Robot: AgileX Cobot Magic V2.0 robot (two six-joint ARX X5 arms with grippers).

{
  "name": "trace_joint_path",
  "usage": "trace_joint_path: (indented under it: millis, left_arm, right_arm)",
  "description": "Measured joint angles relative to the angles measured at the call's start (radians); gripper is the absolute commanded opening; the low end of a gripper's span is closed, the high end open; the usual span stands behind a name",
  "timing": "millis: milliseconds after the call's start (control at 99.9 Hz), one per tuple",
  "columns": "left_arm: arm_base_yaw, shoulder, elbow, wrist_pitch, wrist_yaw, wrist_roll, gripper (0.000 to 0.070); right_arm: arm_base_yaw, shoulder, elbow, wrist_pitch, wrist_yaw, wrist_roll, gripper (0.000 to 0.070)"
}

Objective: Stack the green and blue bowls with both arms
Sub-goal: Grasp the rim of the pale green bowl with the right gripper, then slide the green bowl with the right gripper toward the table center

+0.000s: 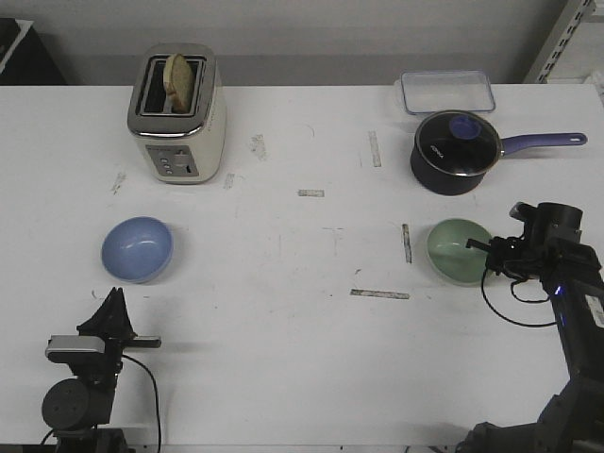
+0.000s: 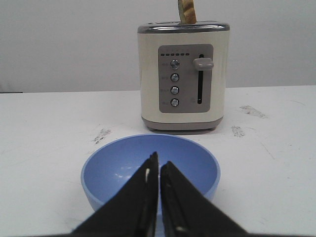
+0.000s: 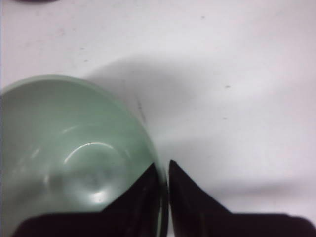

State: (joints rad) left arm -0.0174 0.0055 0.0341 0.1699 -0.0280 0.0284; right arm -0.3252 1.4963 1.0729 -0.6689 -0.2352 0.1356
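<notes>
The green bowl will go down from my right gripper on the bare middle of the table (image 1: 307,260), nearer me than the short tape mark.
The blue bowl (image 1: 138,248) sits upright on the white table at the left, in front of the toaster. My left gripper (image 1: 115,297) is raised above the table, just short of the bowl's near side, and points at it. In the left wrist view the left gripper (image 2: 159,163) is shut with nothing in it, and the blue bowl (image 2: 123,168) lies right behind its tips. The green bowl (image 1: 455,250) rests on the table at the right. My right gripper (image 1: 486,251) is at its right rim. In the right wrist view the right gripper (image 3: 164,165) is shut on the rim of the green bowl (image 3: 74,148), one finger inside and one outside.
A cream toaster (image 1: 176,113) with a slice of bread in it stands at the back left. A dark navy saucepan (image 1: 453,151) with a long handle is behind the green bowl. A clear plastic container (image 1: 446,92) lies behind the pan. Tape marks dot the table.
</notes>
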Motion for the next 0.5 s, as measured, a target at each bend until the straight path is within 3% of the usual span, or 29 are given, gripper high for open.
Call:
trace_joint_path:
  millis: [250,500]
  left_arm:
    - [0.000,0.000,0.000,0.000,0.000,0.000,0.0001]
    - [0.000,0.000,0.000,0.000,0.000,0.000,0.0001]
  right_arm:
    - [0.033,-0.042,0.010,-0.004,0.012,0.015,0.0000]
    - [0.212,-0.111,0.025,0.015,0.003,0.089,0.0000]
